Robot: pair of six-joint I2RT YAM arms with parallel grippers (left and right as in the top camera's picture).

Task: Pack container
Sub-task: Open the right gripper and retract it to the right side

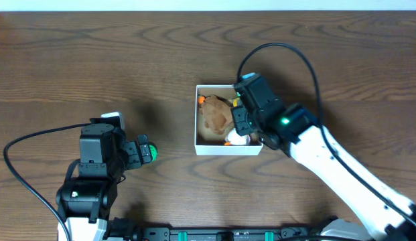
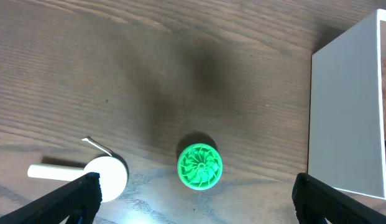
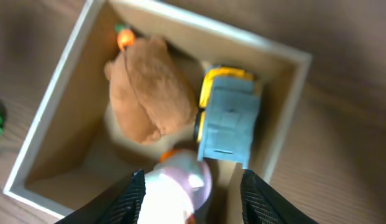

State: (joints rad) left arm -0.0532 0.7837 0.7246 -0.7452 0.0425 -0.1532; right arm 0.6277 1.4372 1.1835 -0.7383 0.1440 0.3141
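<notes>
The green round toy stands between the container and the white round object, and my left gripper needs to close around the sides of the green round toy (image 1: 153, 152) (image 2: 200, 167).
The container (image 1: 196, 127) is a small white-walled box, tan inside, at the table's middle. It holds a brown plush toy (image 3: 149, 93), a yellow and blue-grey toy truck (image 3: 227, 118), a small orange piece (image 3: 124, 38) and a blurred white-pink toy (image 3: 180, 186). My right gripper (image 3: 191, 180) is open over the box's right side, with the white-pink toy between its fingers and a gap on the right. My left gripper (image 2: 193, 205) is open wide over a green round toy (image 2: 199, 166) on the table, left of the container's wall (image 2: 345, 112).
A white round object with a short handle (image 2: 105, 176) lies on the wood by my left finger; it is hidden under the left arm in the overhead view (image 1: 110, 118). Both arms' black cables loop over the table.
</notes>
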